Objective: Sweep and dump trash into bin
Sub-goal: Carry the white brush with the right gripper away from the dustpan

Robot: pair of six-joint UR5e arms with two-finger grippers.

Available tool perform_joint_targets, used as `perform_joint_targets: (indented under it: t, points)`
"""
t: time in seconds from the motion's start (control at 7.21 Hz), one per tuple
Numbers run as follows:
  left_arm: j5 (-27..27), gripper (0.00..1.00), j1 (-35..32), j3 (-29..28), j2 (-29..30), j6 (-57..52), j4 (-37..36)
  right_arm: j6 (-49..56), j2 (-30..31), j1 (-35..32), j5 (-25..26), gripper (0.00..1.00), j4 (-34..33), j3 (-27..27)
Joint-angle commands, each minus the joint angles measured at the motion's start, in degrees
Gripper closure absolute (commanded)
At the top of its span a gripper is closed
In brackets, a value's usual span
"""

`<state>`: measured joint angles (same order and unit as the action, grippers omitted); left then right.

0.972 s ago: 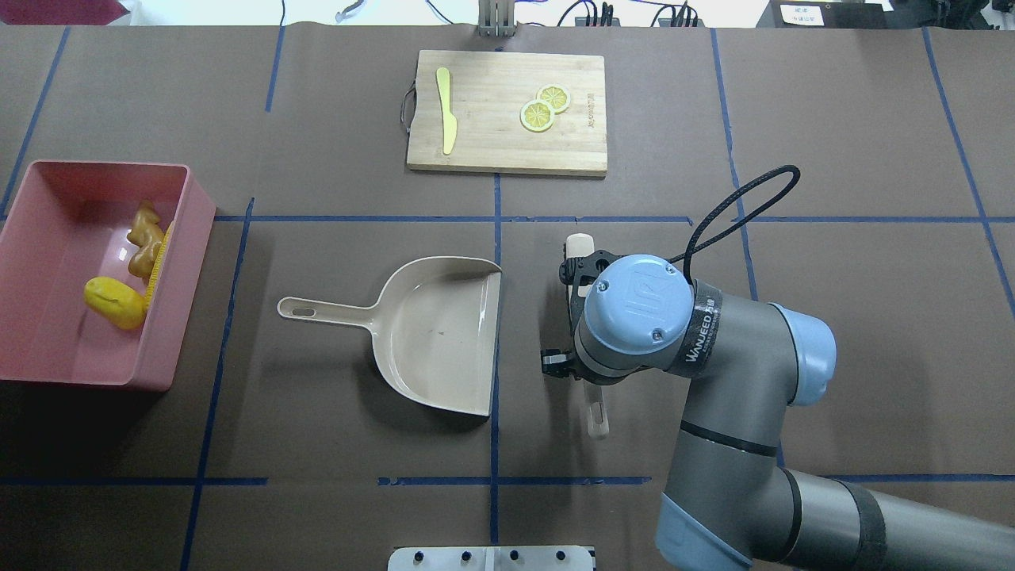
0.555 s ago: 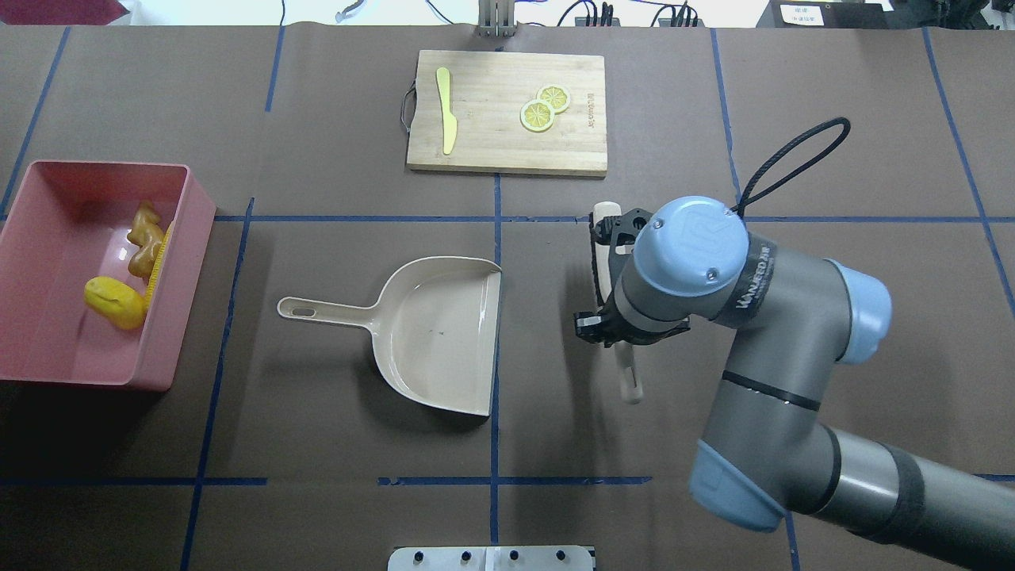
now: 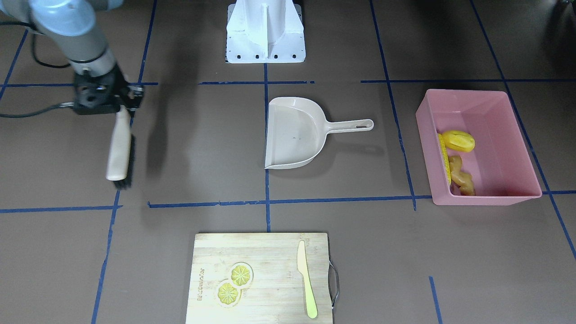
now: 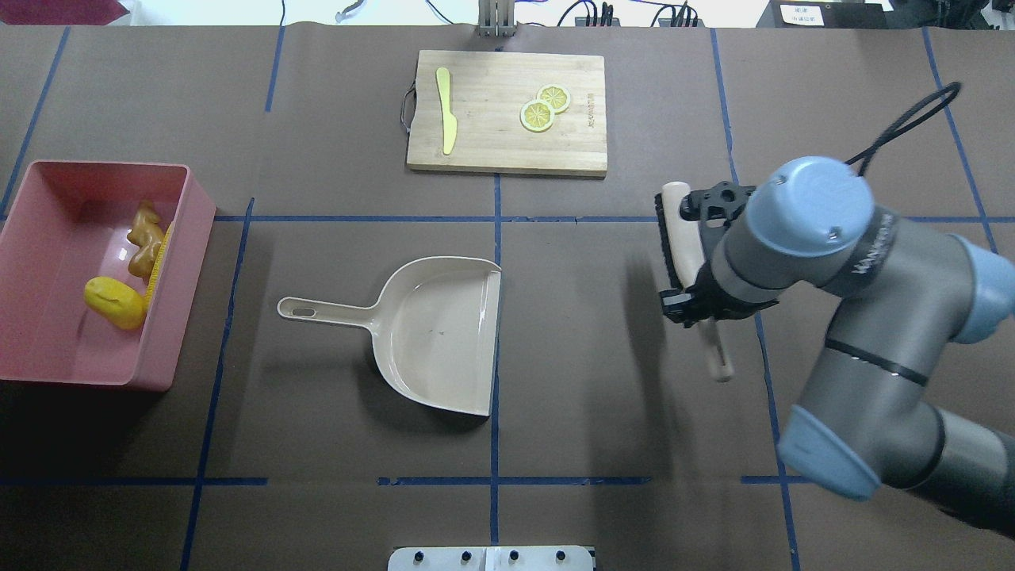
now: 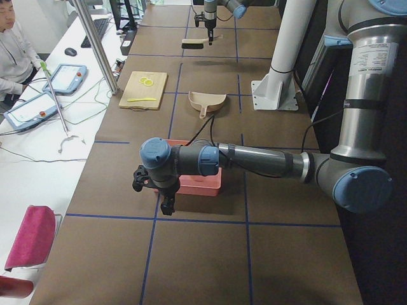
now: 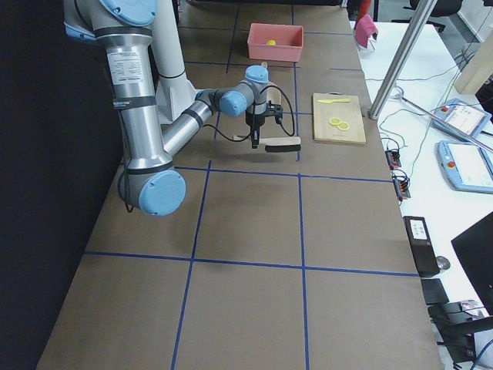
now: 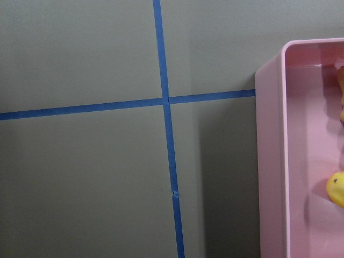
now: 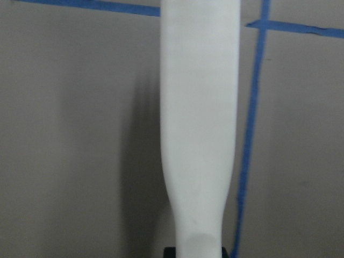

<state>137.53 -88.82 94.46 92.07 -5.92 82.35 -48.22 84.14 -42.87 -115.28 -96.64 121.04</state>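
Observation:
Next, the right gripper releases the white brush between blue tape lines at the table end (image 3: 15, 134) opposite the pink bin.
The pink bin (image 4: 103, 164) stands at the table's left end and holds the corn cob (image 4: 158, 266), the rounded yellow lump (image 4: 115, 303) and the ginger root (image 4: 145, 238). They also show in the front view: the bin (image 3: 463, 91), corn cob (image 3: 445, 157), lump (image 3: 458, 140), ginger (image 3: 461, 177). My right gripper (image 4: 699, 304) is shut on the handle of a beige brush (image 4: 676, 230), held above the table right of the empty beige dustpan (image 4: 444, 333). My left gripper (image 5: 166, 203) hangs beside the bin; I cannot tell whether it is open or shut.
A wooden cutting board (image 4: 507, 151) with a yellow-green knife (image 4: 446, 111) and lemon slices (image 4: 543, 107) lies at the far middle. The left wrist view shows the bin's corner (image 7: 271, 161) and blue tape lines.
My right arm has carried the brush to the right and farther back, away from the dustpan's mouth. The dustpan, bin and trash have not moved.

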Motion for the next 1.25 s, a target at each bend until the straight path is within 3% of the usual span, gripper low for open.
perform_joint_targets:
  t: [0.0,0.28,0.56,1.11]
  points:
    - [0.10,0.00,-0.04,0.80,-0.05,-0.06,0.00,4.19,13.87,-3.88,-1.69,1.00,10.24,1.66]
    - [0.02,0.00,-0.04,1.95,-0.05,0.29,0.00,5.15,26.89,-7.92,-7.57,1.00,29.31,-3.06]
    - [0.28,0.00,-0.30,2.13,-0.13,0.20,0.00,4.98,28.18,-9.16,-7.68,1.00,40.78,-13.42]
    - [0.19,0.00,-0.30,5.72,-2.67,0.29,-0.09,8.91,28.62,-10.22,-7.85,1.00,41.62,-19.43]
